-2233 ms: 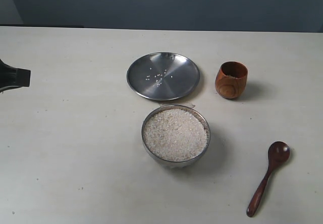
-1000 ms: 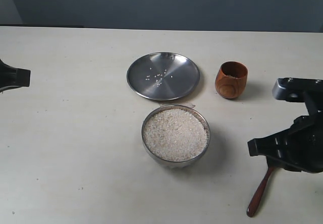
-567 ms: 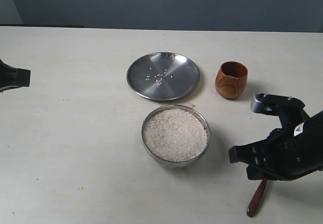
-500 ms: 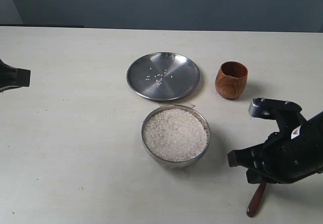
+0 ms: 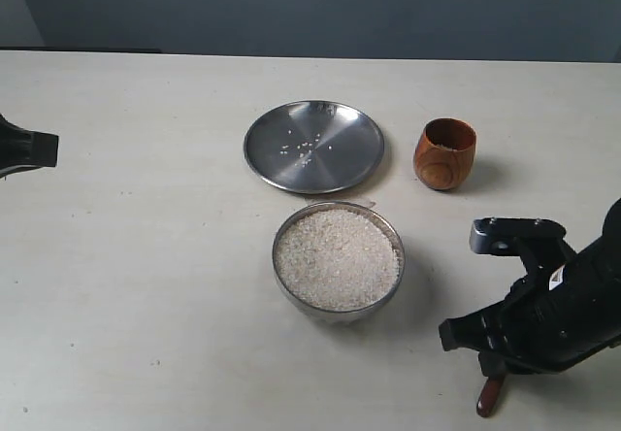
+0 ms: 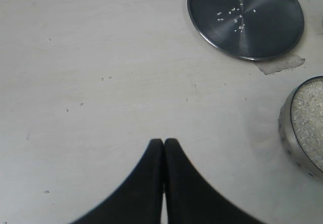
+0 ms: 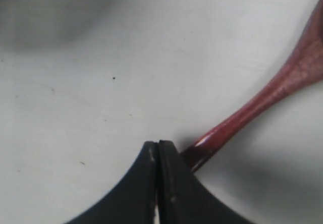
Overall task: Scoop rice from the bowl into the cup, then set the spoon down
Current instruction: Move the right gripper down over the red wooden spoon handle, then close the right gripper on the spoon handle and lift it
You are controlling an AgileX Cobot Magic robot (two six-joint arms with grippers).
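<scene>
Next, I back off, open, line up with the spoon's handle and grip the handle's end (image 5: 487, 406) before lifting, because the handle slants outside the fingers of my shut right gripper.
The steel bowl (image 5: 287, 290) stands mid-table, full of white rice (image 5: 338, 256). The wooden cup (image 5: 445, 153) sits at the back right. Most of the spoon (image 5: 488, 398) lies under my right arm (image 5: 548, 305); only the handle's end shows in the exterior view. In the right wrist view the right gripper (image 7: 158, 144) is shut, low over the table, and the spoon's handle (image 7: 262, 100) runs beside one finger, not between the jaws. My left gripper (image 6: 163, 141) is shut and empty, far to the left (image 5: 29, 147) of the bowl (image 6: 285, 133).
A flat steel plate (image 5: 335, 164) with a few stray grains lies behind the bowl, also seen in the left wrist view (image 6: 262, 37). A piece of tape (image 6: 280, 64) sticks to the table next to it.
My right arm came in from the right, moved left and toward the front edge, and now covers the spoon's bowl and most of its handle. The left gripper stayed still.
</scene>
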